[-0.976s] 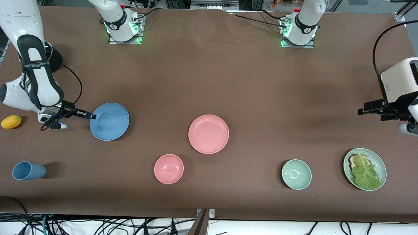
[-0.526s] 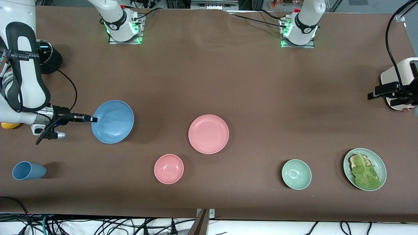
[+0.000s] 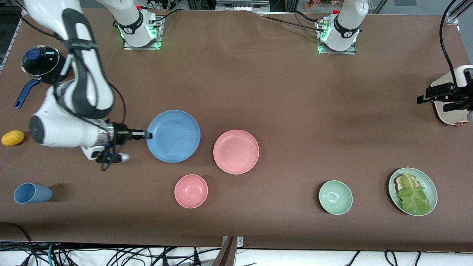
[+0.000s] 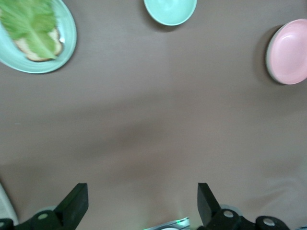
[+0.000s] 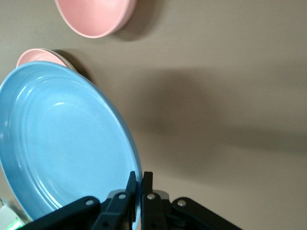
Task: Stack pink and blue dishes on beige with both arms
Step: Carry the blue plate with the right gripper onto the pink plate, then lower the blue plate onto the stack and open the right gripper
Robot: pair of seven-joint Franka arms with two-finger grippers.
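I will set the sky-blue plate on top of the pale pink plate (image 3: 235, 151) (image 5: 42, 56) with my right gripper.
My right gripper (image 3: 146, 135) (image 5: 140, 179) is shut on the rim of the sky-blue plate (image 3: 173, 136) (image 5: 62, 143) and holds it above the table, beside the pale pink plate (image 3: 236, 151) (image 5: 41, 56) at the table's middle. Under the pink plate (image 4: 288, 51) a thin cream edge shows in both wrist views; I cannot tell whether it is the beige plate. The left gripper (image 3: 425, 96) (image 4: 139, 203) hangs open and empty by the toaster at the left arm's end.
A small pink bowl (image 3: 191, 191) lies nearer the front camera than both plates. There are also a green bowl (image 3: 335, 197), a green plate with lettuce on bread (image 3: 428, 184), a cream toaster (image 3: 449, 114), a blue cup (image 3: 32, 193), a yellow fruit (image 3: 13, 137) and a lidded pot (image 3: 40, 61).
The right arm has lifted the blue plate and carried it from the right arm's end toward the pink plate. The left gripper moved a little farther from the front camera, beside the toaster.
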